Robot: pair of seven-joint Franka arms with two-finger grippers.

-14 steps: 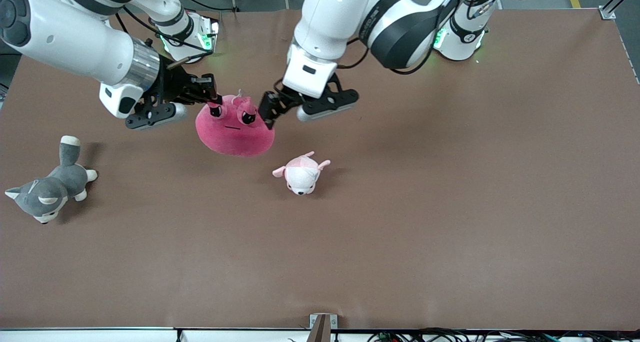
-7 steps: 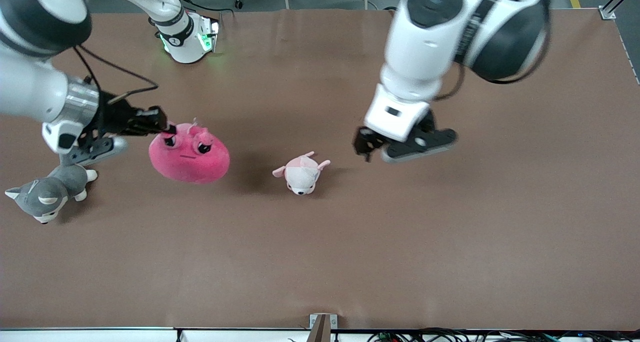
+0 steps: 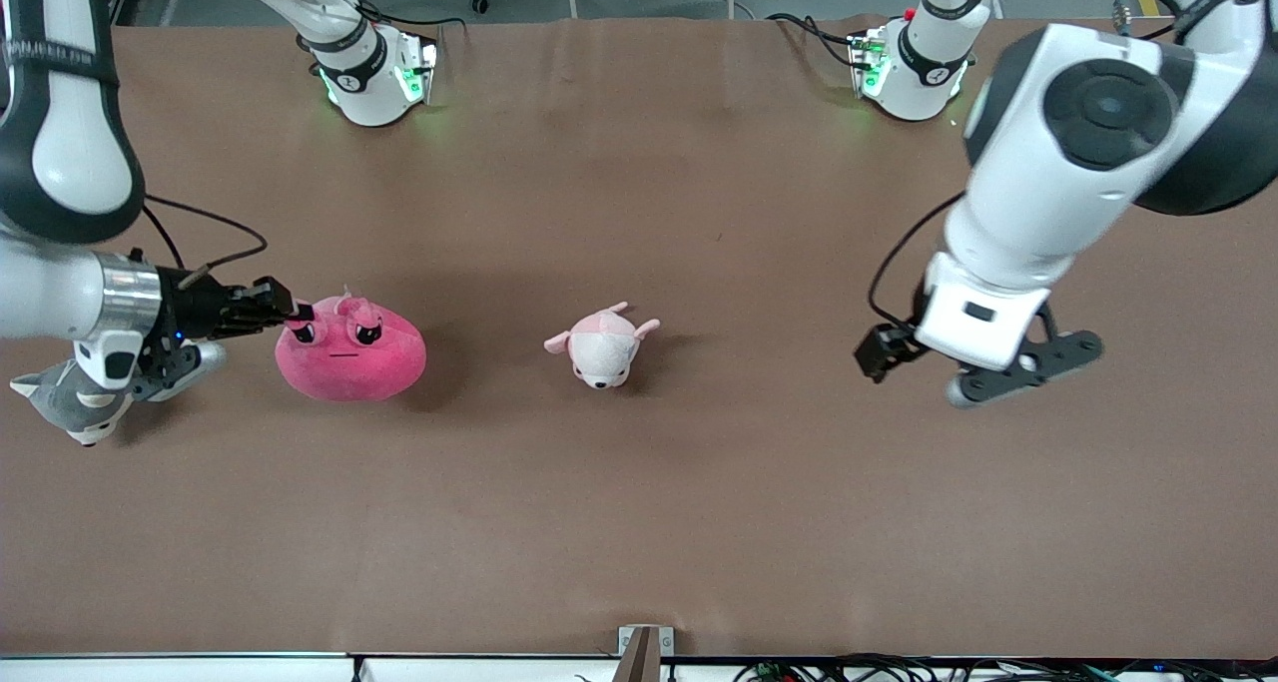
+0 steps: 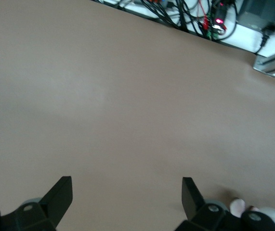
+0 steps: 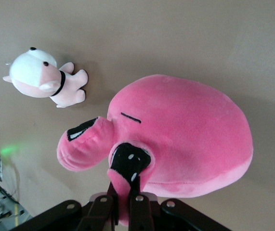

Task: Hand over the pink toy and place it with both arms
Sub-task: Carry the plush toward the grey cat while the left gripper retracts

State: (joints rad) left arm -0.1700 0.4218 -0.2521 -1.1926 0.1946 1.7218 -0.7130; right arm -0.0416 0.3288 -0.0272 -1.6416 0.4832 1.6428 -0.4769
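I will use my right gripper to set the pink toy down on the table [image 3: 348,387] [image 5: 191,143], between the plush dog and the small plush animal.
The pink toy [image 3: 349,357] [image 5: 185,134], a round hot-pink plush with black angry eyes, is low at the table toward the right arm's end. I cannot tell whether it rests on the surface. My right gripper [image 3: 298,313] [image 5: 127,204] is shut on a small pink flap beside one of its eyes. My left gripper [image 3: 887,350] [image 4: 126,185] hangs open over bare table toward the left arm's end, with nothing between its fingers.
A small white-and-pale-pink plush animal [image 3: 602,345] [image 5: 36,77] lies mid-table, beside the pink toy. A grey-and-white plush dog [image 3: 70,402] lies under the right wrist, partly hidden by it. The brown table [image 3: 699,522] ends at its front edge near the camera.
The right arm has carried the pink toy toward its own end of the table and lower. The left arm has drawn away toward its end, still open.
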